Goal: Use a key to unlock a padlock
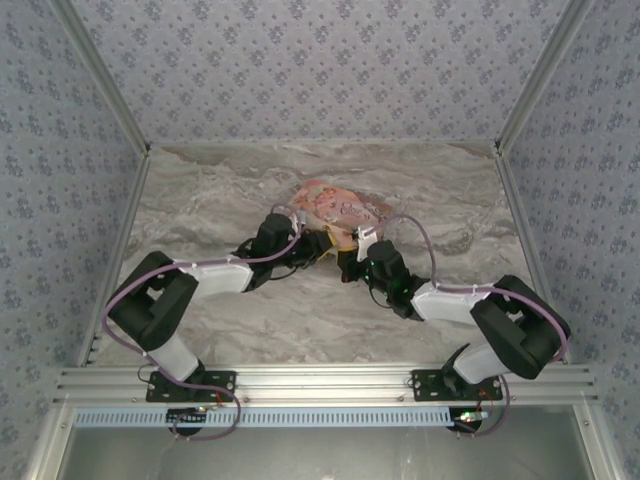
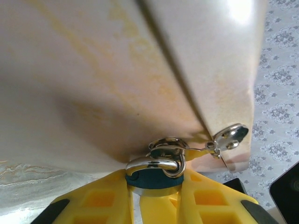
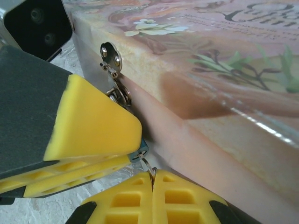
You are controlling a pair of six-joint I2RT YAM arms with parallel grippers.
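The padlock's body is held by its narrow sides in my left gripper, which should open and take the body's broad sides (image 2: 154, 180) before my right gripper turns the key.
The padlock (image 2: 156, 178) has a blue body, and its silvery shackle (image 2: 154, 164) is hooked through the metal hasp of the pink box (image 2: 117, 70). My left gripper (image 2: 156, 186) is shut on the padlock's body, one yellow finger on each side. In the right wrist view only the padlock's blue bottom corner (image 3: 141, 150) shows below the left gripper's yellow finger (image 3: 93, 126). The thin key (image 3: 148, 165) reaches up to the keyhole there, and my right gripper (image 3: 153, 173) is shut on the thin metal ring at its end. From above, the left gripper (image 1: 318, 248) and right gripper (image 1: 347, 262) meet at the box's near edge.
The pink-orange patterned box (image 1: 335, 208) lies mid-table on the marble top (image 1: 220, 200), right behind both grippers. Its hasp plate (image 3: 111, 56) is screwed to the lid's side. Patterned walls (image 1: 300, 60) close in the table at the back and sides.
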